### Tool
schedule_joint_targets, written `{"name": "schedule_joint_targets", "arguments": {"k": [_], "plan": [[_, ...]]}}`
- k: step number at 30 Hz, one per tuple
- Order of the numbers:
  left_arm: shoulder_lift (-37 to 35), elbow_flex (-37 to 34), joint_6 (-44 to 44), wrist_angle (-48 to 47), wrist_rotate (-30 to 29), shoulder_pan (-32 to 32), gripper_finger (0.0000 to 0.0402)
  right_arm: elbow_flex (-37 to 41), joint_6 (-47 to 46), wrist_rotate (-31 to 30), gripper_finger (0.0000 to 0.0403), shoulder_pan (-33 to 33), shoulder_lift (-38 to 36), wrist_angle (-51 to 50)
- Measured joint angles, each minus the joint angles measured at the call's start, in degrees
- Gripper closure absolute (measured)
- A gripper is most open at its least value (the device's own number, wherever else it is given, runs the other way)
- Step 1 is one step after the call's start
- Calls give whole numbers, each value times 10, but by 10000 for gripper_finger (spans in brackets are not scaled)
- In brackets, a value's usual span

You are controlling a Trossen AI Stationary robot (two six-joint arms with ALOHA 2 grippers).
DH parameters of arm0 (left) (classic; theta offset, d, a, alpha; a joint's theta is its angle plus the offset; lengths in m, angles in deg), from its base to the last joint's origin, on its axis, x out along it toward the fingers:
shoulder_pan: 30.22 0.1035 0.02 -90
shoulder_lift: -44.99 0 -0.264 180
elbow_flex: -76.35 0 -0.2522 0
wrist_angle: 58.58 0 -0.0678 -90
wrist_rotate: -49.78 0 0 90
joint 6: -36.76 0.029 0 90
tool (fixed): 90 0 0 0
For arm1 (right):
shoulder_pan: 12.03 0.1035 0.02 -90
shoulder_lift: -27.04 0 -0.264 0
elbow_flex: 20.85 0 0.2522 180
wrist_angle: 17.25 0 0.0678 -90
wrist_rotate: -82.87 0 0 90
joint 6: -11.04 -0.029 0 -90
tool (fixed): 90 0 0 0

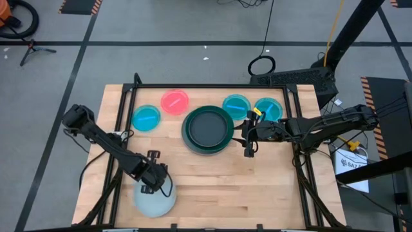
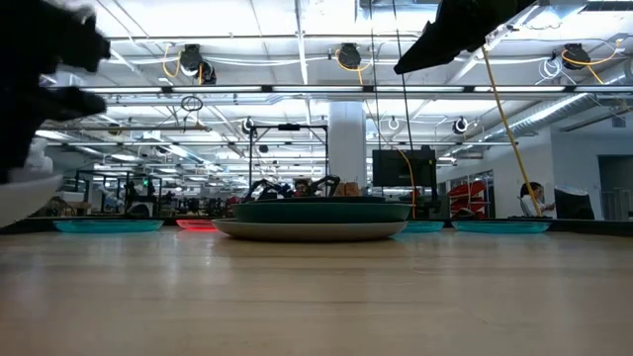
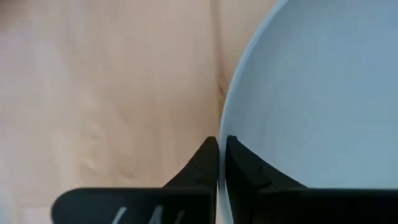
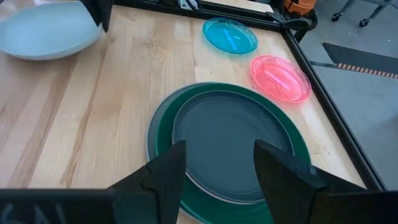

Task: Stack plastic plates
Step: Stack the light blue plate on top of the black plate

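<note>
The pale blue plate will go down on the black plate topping the mid-table stack (image 1: 203,124), set there by my left gripper.
My left gripper (image 1: 149,185) (image 3: 219,142) is near the table's near-left corner, shut on the pale blue plate (image 1: 156,198) (image 3: 311,93) (image 2: 18,196). A stack (image 1: 206,129) (image 4: 230,140) sits mid-table: a grey plate at the bottom, a dark green one on it, a black one on top. My right gripper (image 1: 248,143) (image 4: 214,165) hangs open just right of the stack, touching nothing. A bright blue plate (image 1: 146,118) and the pink-red plate (image 1: 174,101) lie flat left of the stack. Two more bright blue plates (image 1: 236,105) (image 1: 268,109) lie right of it. My left gripper pinches the pale blue plate's rim (image 3: 222,118), one finger (image 3: 199,165) outside the rim and the other (image 3: 245,165) over the plate's inner face. The fingers come from above, on the plate's far edge. The low view shows the plate tilted and off the table.
A black frame (image 1: 206,86) borders the table's far, left and right sides. Bare wood (image 1: 244,187) lies between the stack and the near edge. People and equipment show far behind the table in the low view.
</note>
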Motion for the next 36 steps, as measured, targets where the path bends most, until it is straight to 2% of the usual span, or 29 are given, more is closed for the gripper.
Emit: {"name": "schedule_joint_targets", "arguments": {"k": [7,11,18,21,29,36], "plan": [[-51,35,-3,-22,-120,17,391,0,0,0,222,0,0,0],[-78,50,7,-24,-179,49,391,0,2,0,222,0,0,0],[-109,57,36,-9,-204,127,391,0,1,0,222,0,0,-8],[-119,57,30,34,-218,170,391,0,0,0,222,0,1,-21],[-128,58,90,163,-194,294,391,0,12,0,222,-4,28,-18],[-127,58,159,177,-192,407,391,0,19,0,222,-25,51,-8]]}}
